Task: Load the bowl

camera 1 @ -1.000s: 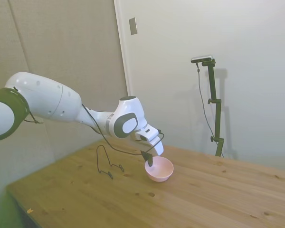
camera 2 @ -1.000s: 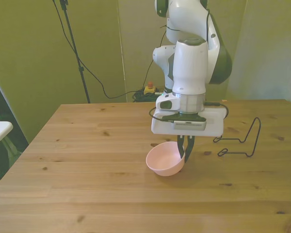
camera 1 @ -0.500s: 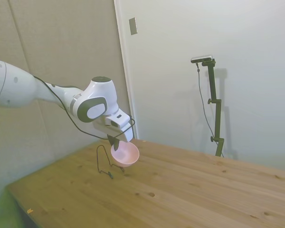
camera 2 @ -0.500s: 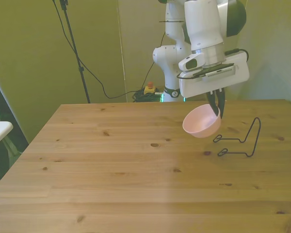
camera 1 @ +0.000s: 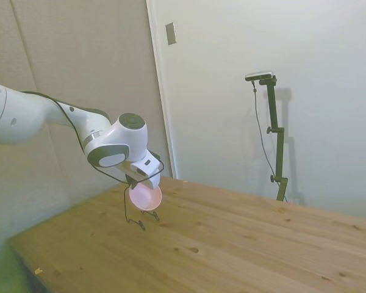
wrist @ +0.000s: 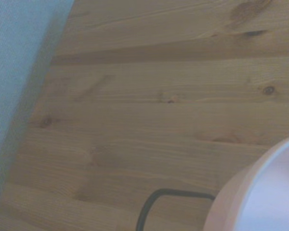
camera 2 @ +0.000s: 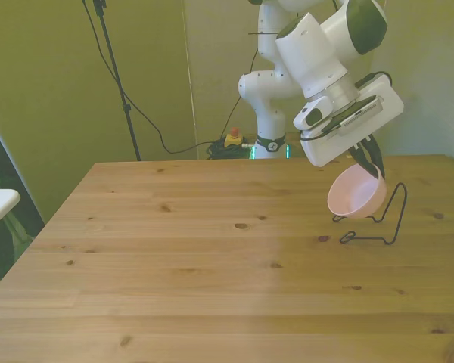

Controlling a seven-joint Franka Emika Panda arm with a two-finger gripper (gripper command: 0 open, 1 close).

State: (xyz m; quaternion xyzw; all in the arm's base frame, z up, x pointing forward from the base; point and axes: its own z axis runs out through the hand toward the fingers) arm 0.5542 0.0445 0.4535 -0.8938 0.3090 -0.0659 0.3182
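My gripper is going to set the pale pink bowl down in the black wire rack (camera 1: pixel 140 206), tilted against the rack's tall back wire.
The pale pink bowl (camera 2: pixel 356 193) hangs in the air, tilted on its side, with my gripper (camera 2: pixel 372 162) shut on its upper rim. It hovers just above the thin black wire rack (camera 2: pixel 378 221) at the front view's right. In the side view the bowl (camera 1: pixel 144 196) faces the camera with its open inside, right over the rack (camera 1: pixel 134 210), and the gripper (camera 1: pixel 134 182) is at its top edge. The wrist view shows part of the bowl's rim (wrist: pixel 260 197) and a loop of the rack's wire (wrist: pixel 159 202) over the wooden table.
The wooden table (camera 2: pixel 197 257) stretches wide toward the front view's left. A wall (camera 1: pixel 79 61) stands close behind the rack's end of the table. A black cable and stand (camera 2: pixel 113 76) rise at the far left behind the table.
The arm lifted the bowl off the middle of the table and carried it to the rack at the front view's right, tipping it onto its side over the wire.
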